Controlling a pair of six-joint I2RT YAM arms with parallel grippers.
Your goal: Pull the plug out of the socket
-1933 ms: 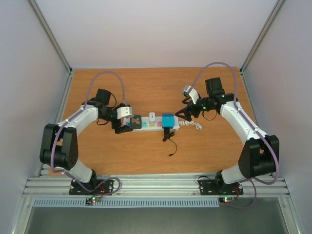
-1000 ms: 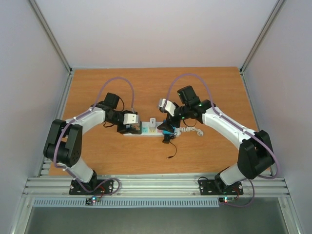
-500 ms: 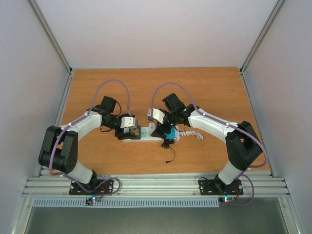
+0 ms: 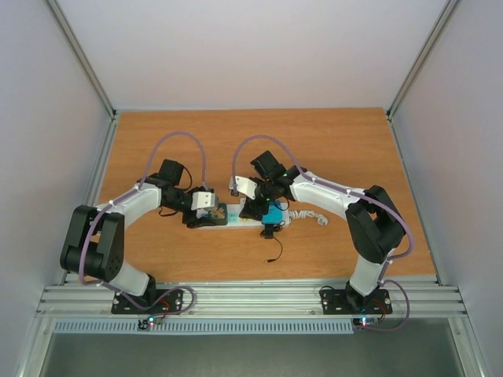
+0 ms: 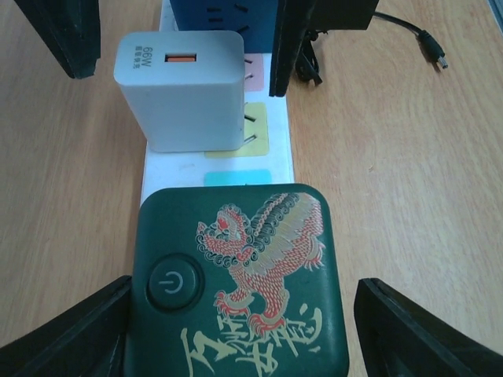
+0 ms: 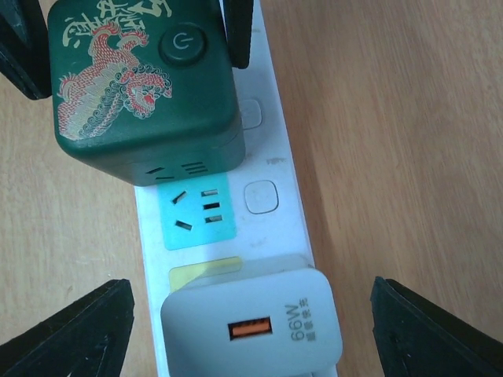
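I should let go of the dark green cube plug with my left gripper near the wooden table's far corner on that gripper's side [image 4: 144, 151].
The socket [image 4: 236, 221], a long white strip with pastel outlets, lies across the wooden table and carries three plugs. A dark green cube plug [image 5: 240, 275] with a dragon print sits between the fingers of my open left gripper [image 5: 244, 281], with a gap on its right side. Beside it stands a white charger plug [image 6: 251, 326], tilted over the yellow outlet. My open right gripper [image 6: 251, 281] straddles it, both fingers well clear. A blue cube plug [image 4: 273, 214] sits beyond the charger. From above, the left gripper [image 4: 211, 214] and right gripper [image 4: 253, 208] face each other over the strip.
A thin black cable [image 4: 275, 245] trails from the blue cube toward the near edge, its barrel end [image 5: 431, 49] loose on the wood. The strip's curly white cord [image 4: 310, 214] lies at its right end. Grey walls and metal rails border the table [image 4: 346, 141].
My right gripper has swung left along the strip, from over the blue cube to over the white charger. The left gripper has stayed at the green cube and its fingers have drawn closer together.
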